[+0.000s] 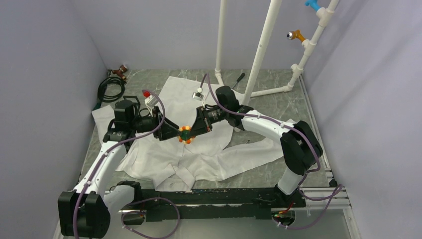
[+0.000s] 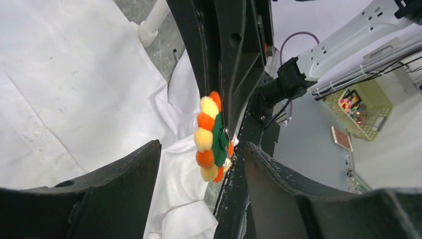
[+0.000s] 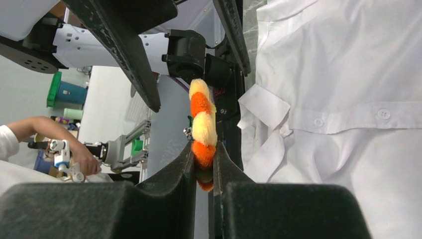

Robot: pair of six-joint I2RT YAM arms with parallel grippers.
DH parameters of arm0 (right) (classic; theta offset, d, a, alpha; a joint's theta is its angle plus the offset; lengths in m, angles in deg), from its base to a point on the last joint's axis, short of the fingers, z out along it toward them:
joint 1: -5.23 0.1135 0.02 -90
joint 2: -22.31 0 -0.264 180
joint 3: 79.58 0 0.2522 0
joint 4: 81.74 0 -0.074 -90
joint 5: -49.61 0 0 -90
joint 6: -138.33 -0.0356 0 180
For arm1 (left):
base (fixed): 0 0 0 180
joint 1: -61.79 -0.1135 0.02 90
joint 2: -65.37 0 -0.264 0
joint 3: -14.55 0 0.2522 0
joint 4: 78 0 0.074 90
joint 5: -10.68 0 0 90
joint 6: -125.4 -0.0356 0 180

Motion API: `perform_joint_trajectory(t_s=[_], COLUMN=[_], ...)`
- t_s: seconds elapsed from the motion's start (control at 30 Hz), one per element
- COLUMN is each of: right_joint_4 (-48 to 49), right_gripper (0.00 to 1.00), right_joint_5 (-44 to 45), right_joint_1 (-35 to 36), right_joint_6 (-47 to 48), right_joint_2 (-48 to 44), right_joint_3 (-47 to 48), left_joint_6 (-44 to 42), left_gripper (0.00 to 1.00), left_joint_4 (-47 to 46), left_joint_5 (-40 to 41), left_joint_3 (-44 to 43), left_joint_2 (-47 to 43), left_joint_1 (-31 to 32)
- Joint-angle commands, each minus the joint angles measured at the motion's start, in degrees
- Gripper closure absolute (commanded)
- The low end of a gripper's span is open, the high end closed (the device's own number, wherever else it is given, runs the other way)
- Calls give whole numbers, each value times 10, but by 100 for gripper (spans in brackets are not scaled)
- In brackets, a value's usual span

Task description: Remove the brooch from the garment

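The brooch shows its green back upward, so the robot's left gripper should hold it while the right gripper retakes the pompom edge (image 3: 203,153) and then flips the brooch over.
The brooch (image 1: 185,134), a ring of orange and yellow pompoms with a green middle, hangs above the white garment (image 1: 199,154) at mid-table. My right gripper (image 1: 195,130) is shut on it. In the right wrist view the right gripper (image 3: 203,149) pinches the lower orange petal of the brooch (image 3: 201,119) edge-on. My left gripper (image 1: 174,133) faces it from the left and stands open. In the left wrist view the left gripper (image 2: 201,149) has the brooch (image 2: 211,137) between its wide-apart fingers, touching neither. The garment (image 2: 74,74) lies below, and no cloth hangs from the brooch's pin.
A white pipe frame (image 1: 259,59) stands at the back right, carrying orange (image 1: 297,35) and blue (image 1: 312,5) hooks. A black cable coil (image 1: 110,89) lies at the back left. The small camera on my right gripper shows over the garment's far part. Grey walls enclose the table.
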Motion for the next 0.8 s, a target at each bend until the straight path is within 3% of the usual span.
perform_joint_trajectory(t_s=[0.0,0.2,0.43,0.53,0.77], right_joint_4=[55,63,55,52,41], right_gripper=[100,100,100,88,73], right_joint_5=[-20,-24,-31,-36,-41], right_joint_1=[1,1,1,-2,-13], right_joint_6=[-19,-30,-25,-23,-10], right_joint_2=[-23,-19,-17,-20,-33], right_joint_3=[12,19,23,21,15], left_joint_6=[-54,-29,-3,10,28], left_gripper=[34,44,83,96,100], left_joint_4=[36,12,-25,-33,-41], left_joint_5=[1,7,4,4,8], left_joint_3=[-8,0,2,0,10], left_joint_2=[-15,0,18,24,26], left_joint_1=[1,29,41,41,41])
